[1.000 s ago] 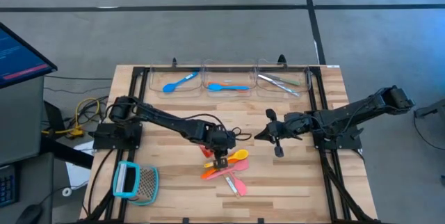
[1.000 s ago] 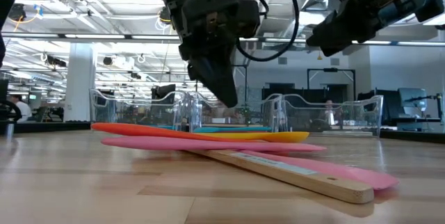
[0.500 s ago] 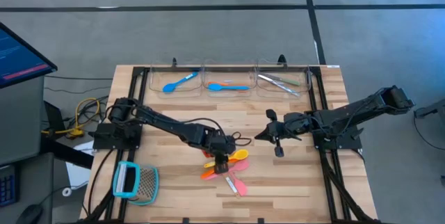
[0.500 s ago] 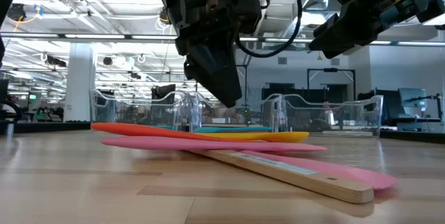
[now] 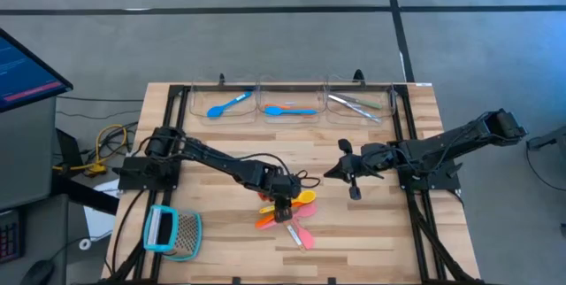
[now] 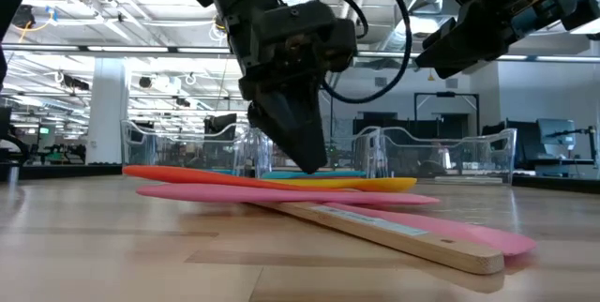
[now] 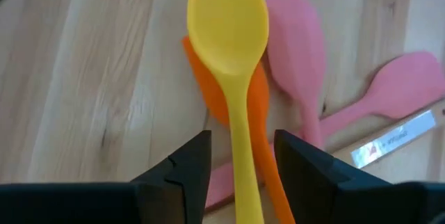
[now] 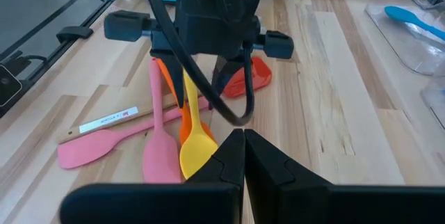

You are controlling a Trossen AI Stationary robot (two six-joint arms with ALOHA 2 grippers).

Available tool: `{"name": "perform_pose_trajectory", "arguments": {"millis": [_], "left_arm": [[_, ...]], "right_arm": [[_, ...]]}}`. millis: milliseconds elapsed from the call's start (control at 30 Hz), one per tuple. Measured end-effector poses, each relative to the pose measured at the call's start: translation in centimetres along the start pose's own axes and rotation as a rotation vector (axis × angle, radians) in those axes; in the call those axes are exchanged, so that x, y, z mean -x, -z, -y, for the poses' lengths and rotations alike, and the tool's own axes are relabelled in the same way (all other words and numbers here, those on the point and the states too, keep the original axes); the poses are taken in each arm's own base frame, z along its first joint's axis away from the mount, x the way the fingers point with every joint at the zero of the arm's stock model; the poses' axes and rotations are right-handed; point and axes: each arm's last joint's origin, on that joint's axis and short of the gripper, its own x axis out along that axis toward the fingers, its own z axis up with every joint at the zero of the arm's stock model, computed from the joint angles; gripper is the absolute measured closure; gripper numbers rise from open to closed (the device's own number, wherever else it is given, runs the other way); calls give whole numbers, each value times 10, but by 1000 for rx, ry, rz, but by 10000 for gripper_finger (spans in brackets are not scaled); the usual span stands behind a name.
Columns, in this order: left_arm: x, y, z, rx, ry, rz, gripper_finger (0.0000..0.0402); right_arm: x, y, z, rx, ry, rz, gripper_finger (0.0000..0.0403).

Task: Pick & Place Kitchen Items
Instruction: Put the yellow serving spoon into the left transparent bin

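Next, I take only the yellow handle (image 7: 238,111) near its bowl and lift it clear, because the orange spatula's handle runs next to the yellow spoon's inside my left gripper's fingers.
Several slim utensils lie crossed in a pile near the table's middle: a yellow spoon (image 7: 229,29) on top of an orange spatula (image 7: 263,102), two pink spatulas (image 7: 299,50), and a red-headed spatula (image 8: 252,76) with a wooden handle (image 6: 394,236). My left gripper (image 7: 242,144) stands open just over the pile, pointing down. Its fingers are on either side of the yellow spoon's handle (image 7: 243,161), with a gap on each side. My right gripper (image 8: 243,147) is shut and hangs above the table to the right of the pile (image 5: 340,172).
Clear bins line the far edge: two hold a blue spoon each (image 5: 228,104) (image 5: 287,110), and the right one holds silvery pieces (image 5: 354,103). A teal-framed mesh tool (image 5: 172,232) lies at the near left. Bare wood lies near the right and far sides of the pile.
My left gripper has come down toward the pile and a little toward the table's near edge, and now stands close over the yellow spoon's handle. The utensils have not moved.
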Motion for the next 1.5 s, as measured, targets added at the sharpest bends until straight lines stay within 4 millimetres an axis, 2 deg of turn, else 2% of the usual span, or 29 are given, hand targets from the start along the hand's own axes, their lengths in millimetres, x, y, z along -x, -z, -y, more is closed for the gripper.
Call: {"name": "perform_pose_trajectory", "arguments": {"millis": [133,400,600,1500], "left_arm": [[-8,3,-1,4,46,-47,252],[-15,3,-3,15,49,-32,252],[-22,13,-9,65,69,-30,254],[-15,10,-9,87,95,15,354]], "right_arm": [[0,0,0,0,0,0,401],[0,0,0,0,0,2,401],[0,0,0,0,0,0,401],[0,0,0,0,0,0,401]]}}
